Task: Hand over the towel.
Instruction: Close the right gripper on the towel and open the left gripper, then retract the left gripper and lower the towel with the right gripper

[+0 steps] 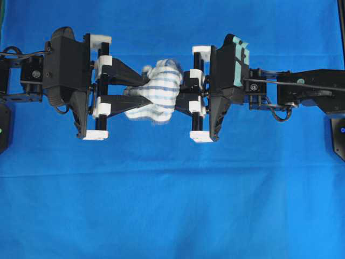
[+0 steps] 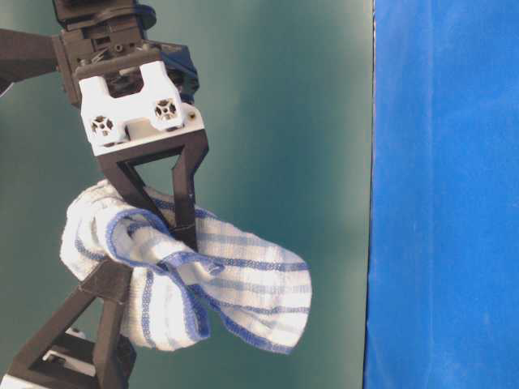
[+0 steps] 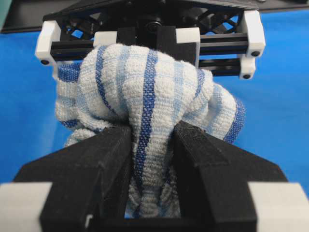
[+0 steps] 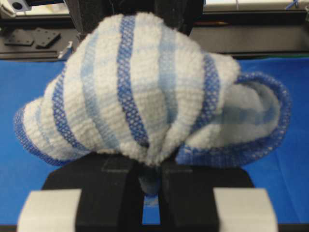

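Note:
Next, after my left gripper lets go and backs off, I will release the towel from my right gripper on the blue sheet (image 1: 151, 118) in front of my left gripper's fingertips.
The towel (image 1: 159, 89), white with blue checked stripes, hangs bunched in the air between my two grippers over the blue sheet. My left gripper (image 1: 141, 89) comes in from the left, its fingers pressed on a fold of the towel (image 3: 145, 82) that fills the gap between them (image 3: 152, 140). My right gripper (image 1: 186, 90) comes in from the right with its jaws nearly together, pinching the other end of the towel (image 4: 145, 87) at its fingertips (image 4: 147, 164). The table-level view shows the towel (image 2: 219, 284) drooping between two black fingers. The fingertips are buried in cloth.
The large plain blue sheet (image 1: 172, 205) covers the whole table under the arms. Both arm bodies stretch out to the left (image 1: 64, 75) and right (image 1: 302, 86) edges. A dark green backdrop (image 2: 284, 121) stands behind the grippers in the table-level view.

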Motion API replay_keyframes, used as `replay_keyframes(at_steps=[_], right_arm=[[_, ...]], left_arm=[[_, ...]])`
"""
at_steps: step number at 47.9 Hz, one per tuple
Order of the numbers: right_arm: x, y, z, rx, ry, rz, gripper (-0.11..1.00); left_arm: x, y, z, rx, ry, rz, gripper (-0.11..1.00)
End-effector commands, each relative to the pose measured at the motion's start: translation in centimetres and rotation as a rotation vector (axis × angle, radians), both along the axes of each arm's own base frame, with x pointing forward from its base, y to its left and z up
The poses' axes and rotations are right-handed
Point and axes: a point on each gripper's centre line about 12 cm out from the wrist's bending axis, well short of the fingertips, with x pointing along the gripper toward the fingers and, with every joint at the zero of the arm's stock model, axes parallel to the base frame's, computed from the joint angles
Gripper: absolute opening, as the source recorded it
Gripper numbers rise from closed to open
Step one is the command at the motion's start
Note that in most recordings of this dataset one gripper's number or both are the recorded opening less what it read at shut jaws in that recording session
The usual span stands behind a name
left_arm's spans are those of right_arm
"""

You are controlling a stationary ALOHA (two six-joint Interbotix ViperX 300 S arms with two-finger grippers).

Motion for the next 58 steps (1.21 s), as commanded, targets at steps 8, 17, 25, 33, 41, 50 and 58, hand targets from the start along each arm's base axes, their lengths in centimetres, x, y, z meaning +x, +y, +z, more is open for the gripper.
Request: replay_keyframes(at_steps=[8, 17, 25, 33, 41, 50, 58], right_arm=[[0.2, -0.1, 1.5, -0.002, -0.040, -0.001, 0.06], [-0.1, -0.1, 1.4, 0.002, -0.031, -0.003, 0.06], [-0.6, -0.1, 1.6, 0.003, -0.032, -0.004, 0.06], [-1.2, -0.1, 1.7, 0.001, -0.034, -0.003, 0.06], [-1.6, 0.0, 1.7, 0.006, -0.036, -0.003, 0.06], [-1.6, -0.1, 1.5, 0.017, -0.010, -0.007, 0.06], [-0.7, -0.2, -0.6, 0.038, 0.170, -0.014, 0.06]], left_arm=[[-0.1, 0.0, 1.2, -0.009, -0.046, 0.002, 0.49], [-1.4, -0.1, 1.5, -0.030, -0.065, 0.005, 0.93], [-3.6, -0.1, 1.7, -0.048, -0.084, 0.007, 0.94], [-6.5, -0.2, 2.4, -0.049, -0.118, 0.006, 0.94], [-9.1, -0.2, 3.0, -0.050, -0.155, 0.005, 0.94], [-9.7, -0.3, 2.8, -0.048, -0.159, 0.004, 0.94], [-9.4, -0.3, 2.4, -0.050, -0.144, 0.005, 0.94]])
